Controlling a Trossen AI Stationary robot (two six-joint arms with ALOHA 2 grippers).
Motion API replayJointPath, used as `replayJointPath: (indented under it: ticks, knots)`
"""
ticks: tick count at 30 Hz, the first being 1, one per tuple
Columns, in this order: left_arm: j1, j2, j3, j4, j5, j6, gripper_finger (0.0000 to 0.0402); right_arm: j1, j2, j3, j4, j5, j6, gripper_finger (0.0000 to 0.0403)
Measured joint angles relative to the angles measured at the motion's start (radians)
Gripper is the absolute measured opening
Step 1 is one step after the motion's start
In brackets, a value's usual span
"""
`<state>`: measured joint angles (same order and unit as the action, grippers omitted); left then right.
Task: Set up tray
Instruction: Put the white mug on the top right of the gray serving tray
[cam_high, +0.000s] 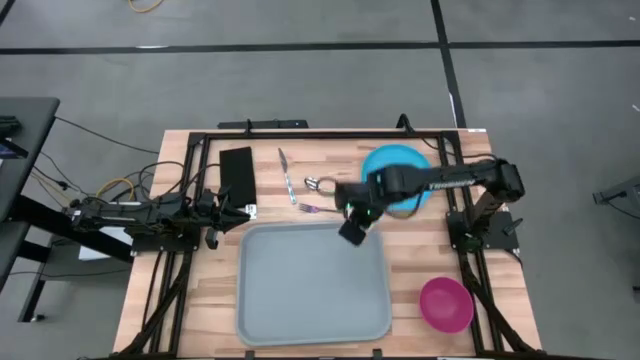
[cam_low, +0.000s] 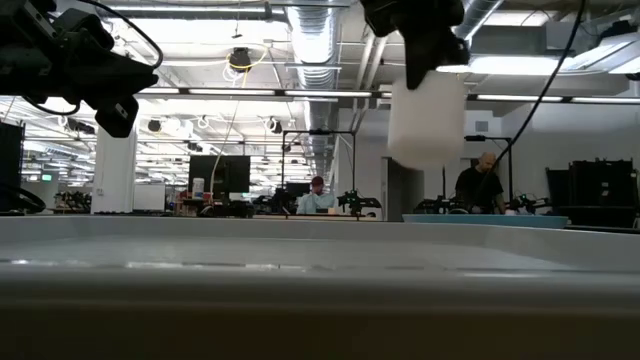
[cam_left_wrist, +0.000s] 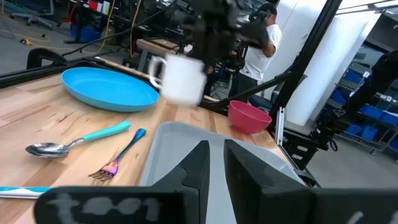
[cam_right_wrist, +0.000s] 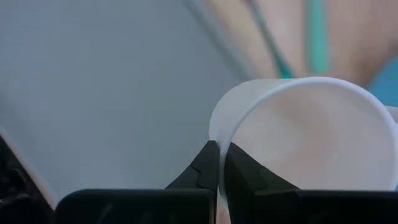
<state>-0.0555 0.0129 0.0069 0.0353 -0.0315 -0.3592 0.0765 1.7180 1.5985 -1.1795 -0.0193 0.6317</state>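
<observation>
Next, my right gripper lets go of the white mug on the tray, just inside the far corner (cam_high: 370, 242) nearest the blue plate. The mug is now held over the tray.
The grey-blue tray (cam_high: 310, 285) lies flat on the near middle of the table; its rim (cam_low: 300, 270) fills the low view. My right gripper (cam_high: 352, 232) hovers over the tray's far right corner, shut on a white mug (cam_low: 427, 120), which also shows in the left wrist view (cam_left_wrist: 180, 78). From above, the gripper hides the mug. My left gripper (cam_left_wrist: 217, 171) waits at the table's left side, its fingers part open, pointing toward the tray (cam_left_wrist: 186, 134). My right gripper pinches the mug's rim wall (cam_right_wrist: 214, 143), one finger inside the mug and one outside, coming from above and pointing down. The mug hangs upright below the fingers, lifted clear of the tray (cam_right_wrist: 93, 81), with its handle (cam_left_wrist: 155, 68) sticking out sideways.
A blue plate (cam_high: 400, 165) lies at the far right, partly under the right arm. A pink bowl (cam_high: 445, 303) sits near right. A black napkin (cam_high: 237, 173), a knife (cam_high: 286, 170), a spoon (cam_left_wrist: 74, 142) and a fork (cam_left_wrist: 118, 158) lie beyond the tray.
</observation>
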Motion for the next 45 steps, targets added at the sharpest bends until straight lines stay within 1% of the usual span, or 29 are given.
replayJointPath:
  ticks: [5, 8, 13, 16, 23, 28, 37, 42, 45]
  knots:
    - [0.0, 0.0, 0.0, 0.0, 0.0, 0.0, 0.0036, 0.061, 0.005, -0.106, 0.149, 0.006, 0.183, 0.0002]
    - [0.0, 0.0, 0.0, 0.0, 0.0, 0.0, 0.0036, 0.076, 0.005, -0.171, 0.221, 0.041, 0.276, 0.0002]
    - [0.0, 0.0, 0.0, 0.0, 0.0, 0.0, 0.0036, 0.081, 0.006, -0.241, 0.231, 0.047, 0.377, 0.0003]
    - [0.0, 0.0, 0.0, 0.0, 0.0, 0.0, 0.0036, 0.088, 0.006, -0.261, 0.241, 0.047, 0.411, 0.0002]
    - [0.0, 0.0, 0.0, 0.0, 0.0, 0.0, 0.0036, 0.094, 0.006, -0.294, 0.286, 0.047, 0.448, 0.0003]
    - [0.0, 0.0, 0.0, 0.0, 0.0, 0.0, 0.0036, 0.094, 0.005, -0.312, 0.287, 0.053, 0.449, 0.0004]
    - [0.0, 0.0, 0.0, 0.0, -0.001, 0.0, 0.0036, 0.091, 0.006, -0.313, 0.308, 0.052, 0.434, 0.0021]
    - [0.0, 0.0, 0.0, 0.0, -0.001, 0.0, 0.0036, 0.091, 0.006, -0.313, 0.359, 0.047, 0.407, 0.0009]
    - [0.0, 0.0, 0.0, 0.0, -0.001, 0.0, 0.0036, 0.092, 0.006, -0.312, 0.358, 0.046, 0.406, 0.0004]
